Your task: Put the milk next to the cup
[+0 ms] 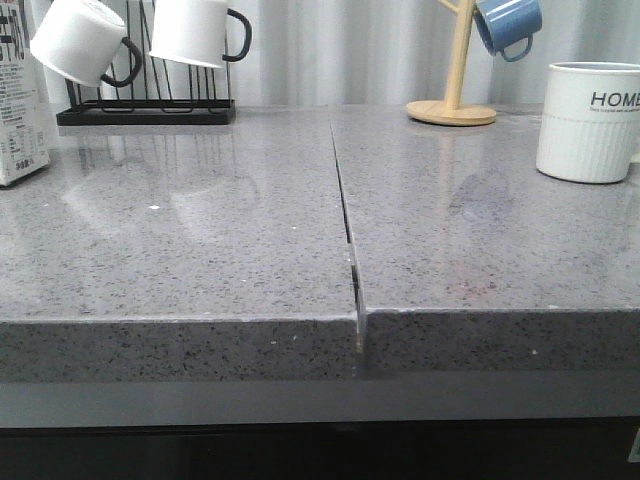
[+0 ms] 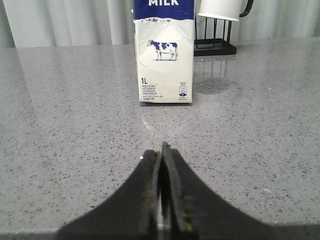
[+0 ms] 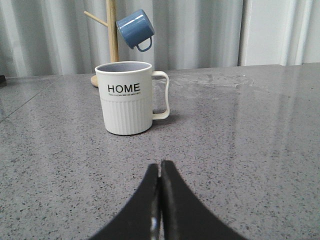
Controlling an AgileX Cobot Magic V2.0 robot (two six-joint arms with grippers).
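The white HOME cup is next for my right gripper, which should go there and close on the cup's handle (image 1: 636,157) (image 3: 166,96), which points away from the wooden mug tree.
The milk carton (image 1: 20,110) stands upright at the far left edge of the front view, partly cut off. In the left wrist view it (image 2: 165,60) shows its cow picture and "1L" mark, straight ahead of my left gripper (image 2: 161,150), which is shut and empty, well short of it. The white ribbed "HOME" cup (image 1: 588,122) stands at the far right of the table. In the right wrist view the cup (image 3: 126,97) stands ahead of my shut, empty right gripper (image 3: 160,165), handle turned away from the wooden tree. Neither gripper shows in the front view.
A black wire rack (image 1: 145,105) at the back left holds two white mugs with black handles (image 1: 80,42). A wooden mug tree (image 1: 455,70) at the back centre-right holds a blue mug (image 1: 508,25). A seam (image 1: 345,220) splits the grey tabletop in two.
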